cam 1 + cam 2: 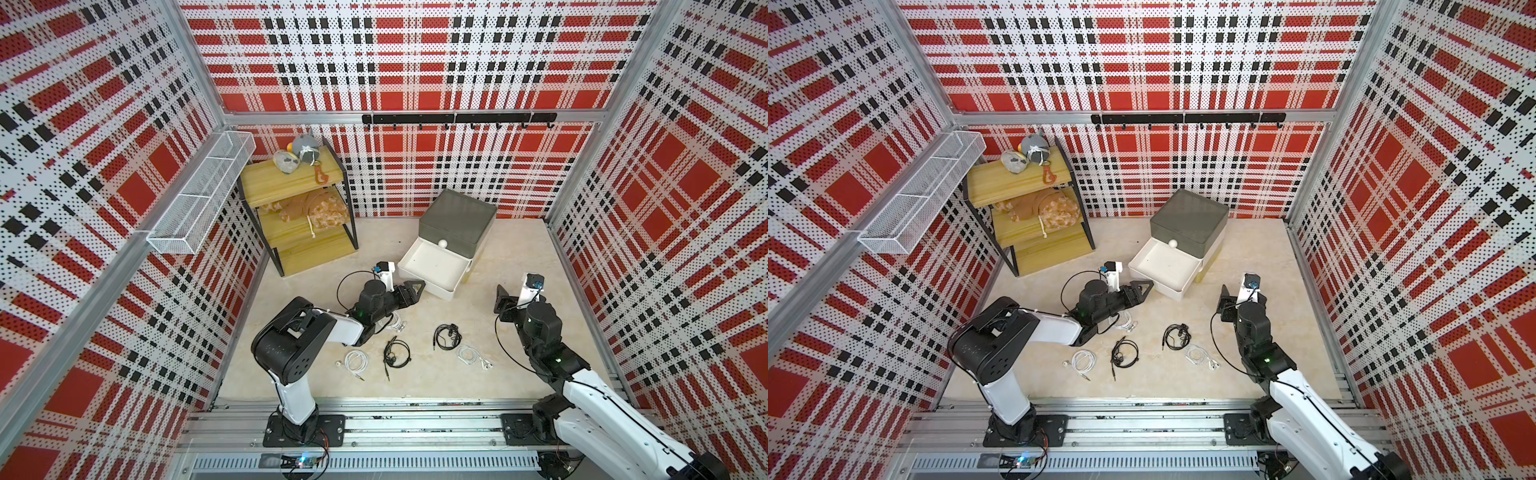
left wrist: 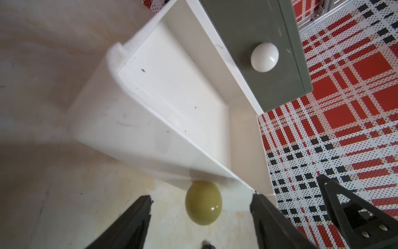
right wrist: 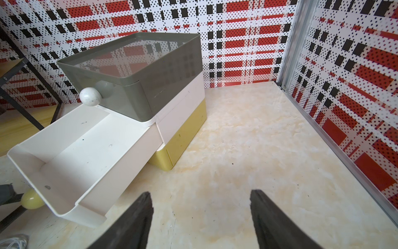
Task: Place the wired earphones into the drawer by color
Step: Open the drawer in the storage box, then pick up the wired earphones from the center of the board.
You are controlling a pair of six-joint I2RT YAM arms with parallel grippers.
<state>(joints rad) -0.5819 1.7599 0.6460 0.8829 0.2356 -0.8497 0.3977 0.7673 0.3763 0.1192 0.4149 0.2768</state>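
My right gripper will close on the wrapped side of the coil (image 1: 474, 352) of the white earphones that lie nearest my right arm, next to black earphones.
The drawer (image 1: 457, 220) stands at the back right of the floor, dark grey over white over yellow (image 3: 183, 138). Its white middle tray (image 1: 441, 287) (image 3: 90, 213) is pulled out and holds nothing. My left gripper (image 1: 417, 286) (image 2: 201, 197) is open at the tray's front, its fingers either side of the yellowish ball knob (image 2: 203, 202) without touching it. Wired earphones lie on the floor in both top views: white (image 1: 355, 359), black (image 1: 397, 353), black (image 1: 446, 336), white (image 1: 469, 355), and a white one (image 1: 395, 322) partly under the left arm. My right gripper (image 1: 500, 297) (image 3: 201, 193) hangs open over bare floor.
A yellow wooden shelf rack (image 1: 299, 216) with plush toys stands at the back left. A white wire basket (image 1: 203, 195) hangs on the left wall and a black hook rail (image 1: 457, 118) on the back wall. The grey drawer's white knob (image 2: 264, 57) overhangs the open tray.
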